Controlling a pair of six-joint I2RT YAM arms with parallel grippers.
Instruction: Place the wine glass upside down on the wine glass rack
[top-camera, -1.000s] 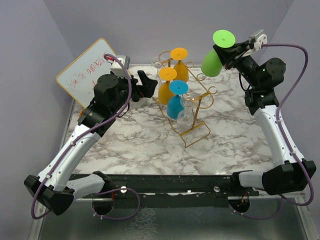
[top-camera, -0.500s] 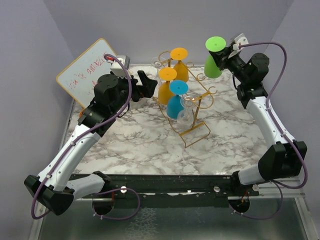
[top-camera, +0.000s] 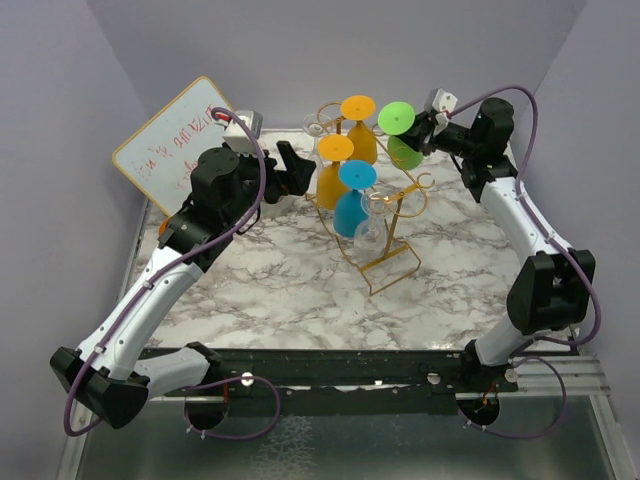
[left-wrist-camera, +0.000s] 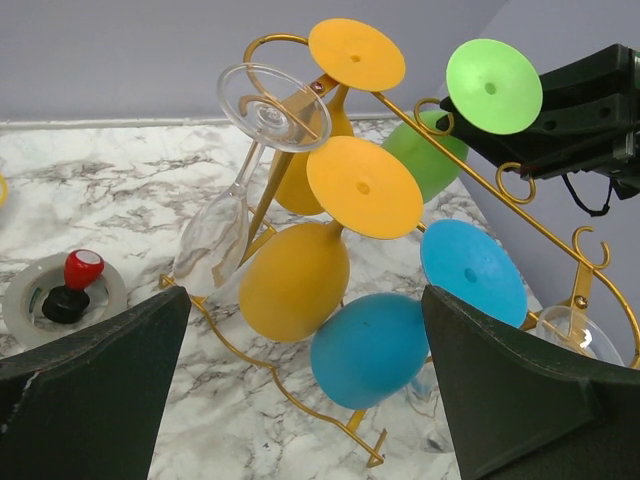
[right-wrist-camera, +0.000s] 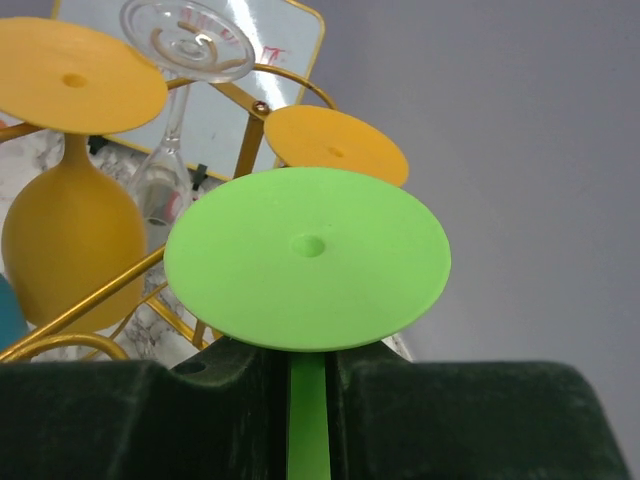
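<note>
Next, my right gripper lets go of the green wine glass on the gold rack (top-camera: 386, 153) (right-wrist-camera: 235, 290) next to the rear orange glass.
My right gripper (top-camera: 421, 132) is shut on the stem of a green wine glass (top-camera: 397, 118), held upside down with its round foot (right-wrist-camera: 307, 257) uppermost. The glass hangs at the upper end of the right arm of the gold wire wine glass rack (top-camera: 391, 262). Its bowl (left-wrist-camera: 428, 163) shows behind that arm, and I cannot tell whether they touch. Two orange glasses (left-wrist-camera: 292, 280), a blue one (left-wrist-camera: 372, 348) and two clear ones (left-wrist-camera: 212, 235) hang upside down on the rack. My left gripper (left-wrist-camera: 305, 400) stands open left of the rack, holding nothing.
A whiteboard (top-camera: 170, 140) leans at the back left. A small round grey dish with a red-capped item (left-wrist-camera: 66, 290) sits on the marble tabletop (top-camera: 300, 280) left of the rack. Purple walls enclose the back and both sides.
My right arm has swung left and lower, carrying the green glass from the back right corner up to the rack. The left arm has not moved.
</note>
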